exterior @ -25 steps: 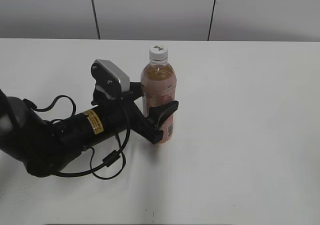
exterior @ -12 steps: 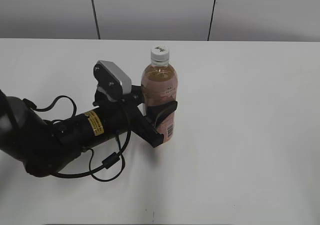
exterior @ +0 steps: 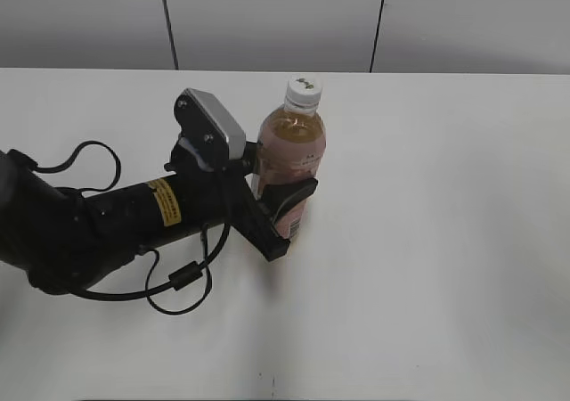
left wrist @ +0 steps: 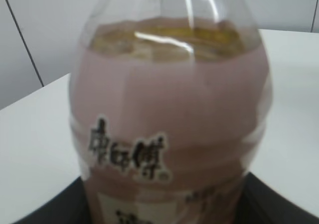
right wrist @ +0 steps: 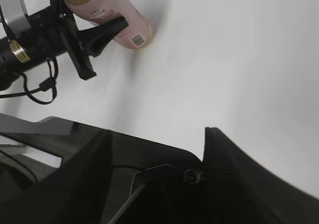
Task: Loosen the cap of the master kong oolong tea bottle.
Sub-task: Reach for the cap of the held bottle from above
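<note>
My left gripper holds the lower body of the master kong oolong tea bottle. So next my right gripper closes on the white cap (exterior: 304, 94) of that bottle.
The master kong oolong tea bottle (exterior: 290, 156) holds amber tea and wears a pink label. It leans slightly right on the white table (exterior: 445, 241). Its white cap (exterior: 304, 92) with a small dark mark sits on top. My left gripper (exterior: 280, 194) is shut on the bottle's lower body from the left. The left wrist view is filled by the bottle (left wrist: 169, 114) between the dark fingers (left wrist: 164, 211); the cap is out of that view. The right wrist view shows the bottle (right wrist: 107, 12) far off at the top left. My right gripper (right wrist: 157, 132) is open and empty, and out of the exterior view.
The left arm with its cable loop (exterior: 178, 281) lies across the left part of the table. A grey panelled wall (exterior: 267, 18) stands behind the table's far edge. A dark base (right wrist: 60, 149) shows under the right gripper at the table's near edge.
My left gripper has shifted the bottle to the right and slightly up, and it now leans a little. The arm's cable loop has moved with it.
</note>
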